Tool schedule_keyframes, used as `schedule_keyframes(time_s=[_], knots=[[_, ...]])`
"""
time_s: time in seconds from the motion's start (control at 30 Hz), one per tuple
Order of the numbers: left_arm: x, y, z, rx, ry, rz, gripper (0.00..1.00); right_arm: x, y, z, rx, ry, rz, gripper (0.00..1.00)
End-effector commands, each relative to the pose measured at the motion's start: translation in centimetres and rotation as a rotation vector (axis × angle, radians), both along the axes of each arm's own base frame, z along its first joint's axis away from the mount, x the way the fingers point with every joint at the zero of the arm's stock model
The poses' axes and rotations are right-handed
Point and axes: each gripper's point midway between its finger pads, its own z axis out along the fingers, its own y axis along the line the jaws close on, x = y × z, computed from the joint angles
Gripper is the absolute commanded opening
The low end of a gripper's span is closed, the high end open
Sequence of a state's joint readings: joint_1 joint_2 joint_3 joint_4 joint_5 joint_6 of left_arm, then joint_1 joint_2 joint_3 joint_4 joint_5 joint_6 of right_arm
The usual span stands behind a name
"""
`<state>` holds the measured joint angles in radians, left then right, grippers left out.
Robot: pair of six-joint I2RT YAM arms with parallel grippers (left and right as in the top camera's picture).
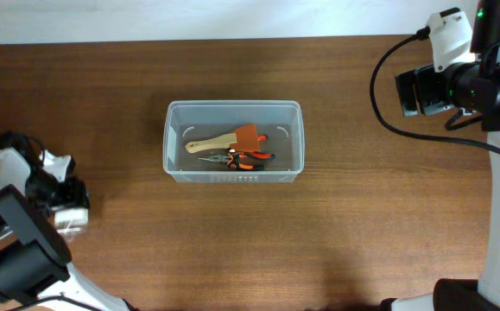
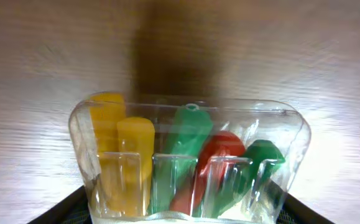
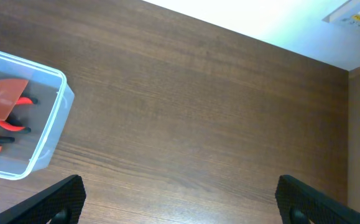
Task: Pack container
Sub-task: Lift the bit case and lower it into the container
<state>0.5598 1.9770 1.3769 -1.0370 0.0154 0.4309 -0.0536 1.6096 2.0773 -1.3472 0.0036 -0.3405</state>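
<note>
The small clear box, now well away from the container, will be let go by my left gripper inside the plastic container [image 1: 205,135], against the tool's wooden handle.
The clear plastic container [image 1: 170,142] stands at the table's middle. Inside it lie a wooden-handled tool with an orange-brown blade [image 1: 228,138] and orange-handled pliers [image 1: 243,158]. Its corner also shows at the left of the right wrist view [image 3: 50,118]. My left gripper [image 2: 186,216] is at the table's left side [image 1: 70,212], well away from the container. It is shut on a small clear box [image 2: 186,155] of yellow, green and red pieces. My right gripper [image 3: 183,199] is open and empty over bare wood at the far right [image 1: 418,91].
The wooden table [image 1: 362,225] spreads around the container. Its far edge meets a white wall [image 1: 232,17] at the top. A black cable [image 1: 388,95] hangs by the right arm.
</note>
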Motion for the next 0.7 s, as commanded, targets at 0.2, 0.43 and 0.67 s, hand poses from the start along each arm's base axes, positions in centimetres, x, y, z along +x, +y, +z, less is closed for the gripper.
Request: schedule_keyframes(time_s=[0.2,0.43,0.67], knots=[[9.6,-4.8,15.3,0.094,-0.315,-0.183,0.02,0.0,-0.4,-0.1,-0.003,0.003,-0.016,0.99],[13.4,-17.4,20.3,0.11,-0.447,-0.675,0.02,0.0,-0.4,-0.1,-0.002,0.004,-0.016,0.99],[14.3,-30.1,20.3,0.132,-0.55,-1.231,0.02,0.0,-0.4,-0.1,-0.002,0.005,-0.016,0.98]])
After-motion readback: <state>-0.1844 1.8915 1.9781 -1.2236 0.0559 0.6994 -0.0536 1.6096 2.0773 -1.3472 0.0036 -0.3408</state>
